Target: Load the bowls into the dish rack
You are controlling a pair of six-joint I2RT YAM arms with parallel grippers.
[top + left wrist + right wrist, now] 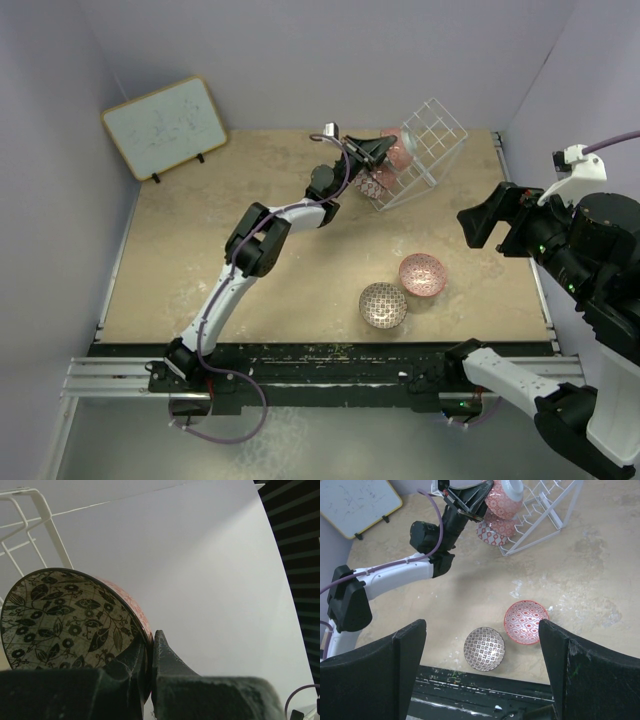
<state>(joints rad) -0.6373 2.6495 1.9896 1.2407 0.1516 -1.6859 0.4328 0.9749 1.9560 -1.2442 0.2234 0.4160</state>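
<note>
My left gripper is to let go of the black floral bowl beside the red-patterned bowl low in the white wire dish rack (388,162). The black floral bowl is still held above its place in the rack and needs to go lower first.
My left gripper (150,641) is shut on the rim of a bowl (65,617) with a black floral inside and a pink-red outside. It holds the bowl on edge against the white wire dish rack (425,150), whose rods show in the left wrist view (47,522). In the right wrist view this held bowl (501,502) sits above two red-patterned bowls in the rack, its grey-white base showing. A brownish-grey lattice bowl (383,305) and a pink bowl (422,274) lie upright on the table. My right gripper (481,626) is open, empty and high above them.
A wood-framed whiteboard (165,127) leans at the back left. Walls close in the table on the left, back and right. The black rail with the arm bases (330,365) runs along the near edge. The left arm (255,240) stretches diagonally across the table's middle.
</note>
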